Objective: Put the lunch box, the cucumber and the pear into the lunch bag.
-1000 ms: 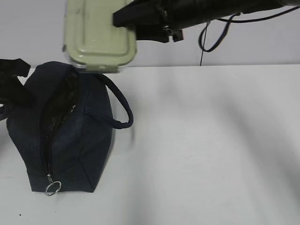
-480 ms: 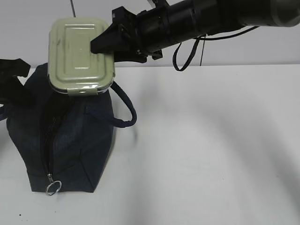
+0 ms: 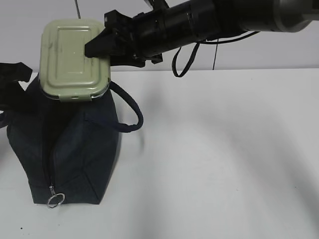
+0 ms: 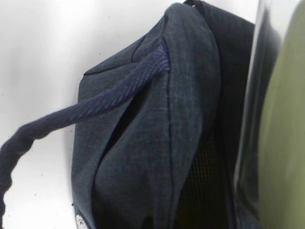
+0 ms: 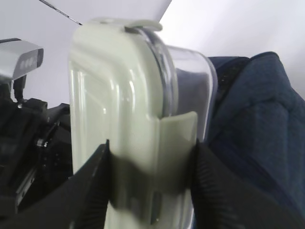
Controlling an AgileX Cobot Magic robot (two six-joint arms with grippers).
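The robot's right gripper needs to release the lunch box, now tilted over the bag's open top, inside the navy lunch bag, against the lunch bag's side with the looped handle point(image 3: 85, 124).
The lunch box point(image 3: 75, 59), clear glass with a sage-green lid, hangs tilted on edge over the open top of the navy lunch bag point(image 3: 75, 149), its lower edge at the opening. My right gripper point(image 3: 97, 50) reaches across from the right and is shut on the box's side; in the right wrist view the gripper point(image 5: 152, 176) clamps the lid and glass point(image 5: 119, 95) beside the bag point(image 5: 257, 124). My left gripper point(image 3: 17, 92) is at the bag's far left edge; its jaws do not show. The left wrist view shows the bag point(image 4: 157, 133) and the box point(image 4: 281, 119). The cucumber and pear are out of view.
The bag stands at the left of a white table point(image 3: 224, 149). One looped handle point(image 3: 128, 112) sticks out to the right. The zipper's metal ring pull point(image 3: 56, 200) hangs at the bag's near end. A black cable point(image 3: 182, 62) droops from the right arm.
My right gripper has carried the lunch box down and to the left, from above the frame's top to the bag's opening. The bag and left arm have stayed put.
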